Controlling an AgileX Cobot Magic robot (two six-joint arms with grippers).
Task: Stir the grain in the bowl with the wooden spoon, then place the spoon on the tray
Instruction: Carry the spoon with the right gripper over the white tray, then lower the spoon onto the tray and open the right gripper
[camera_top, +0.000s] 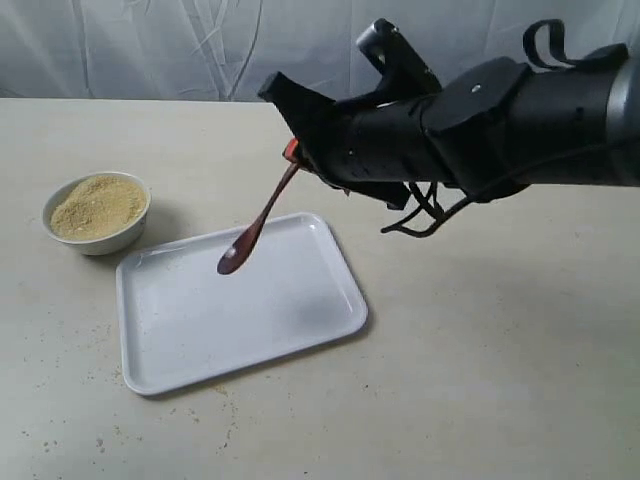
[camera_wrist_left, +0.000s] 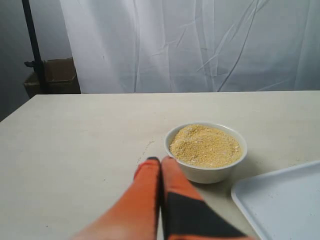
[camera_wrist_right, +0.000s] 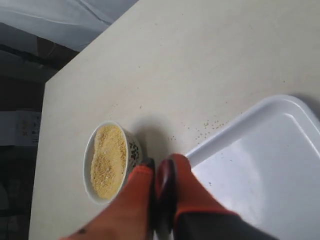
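Note:
Next, my right gripper lets go of the wooden spoon, lying at a slant across the middle of the white tray's bottom (camera_top: 258, 310).
The white bowl (camera_top: 97, 213) stands left of the tray, heaped with yellow-tan grain (camera_top: 98, 205). My right gripper (camera_top: 293, 155) is shut on the handle of the dark wooden spoon (camera_top: 254, 228), which hangs slanted above the white tray (camera_top: 300, 300), head down and clear of its floor. In the right wrist view the spoon (camera_wrist_right: 165, 192) shows dark between the orange fingers (camera_wrist_right: 195, 192), with the bowl (camera_wrist_right: 107, 161) and tray (camera_wrist_right: 260, 165) below. My left gripper (camera_wrist_left: 161, 161) is shut and empty, well away from the bowl (camera_wrist_left: 206, 151), with the grain (camera_wrist_left: 205, 145) beyond its tips.
Loose grains are scattered on the beige table (camera_top: 480, 350) around the tray and bowl. A white curtain (camera_top: 200, 50) hangs behind the table. A cardboard box (camera_wrist_left: 55, 75) and a dark pole (camera_wrist_left: 32, 47) stand beyond the table's far edge.

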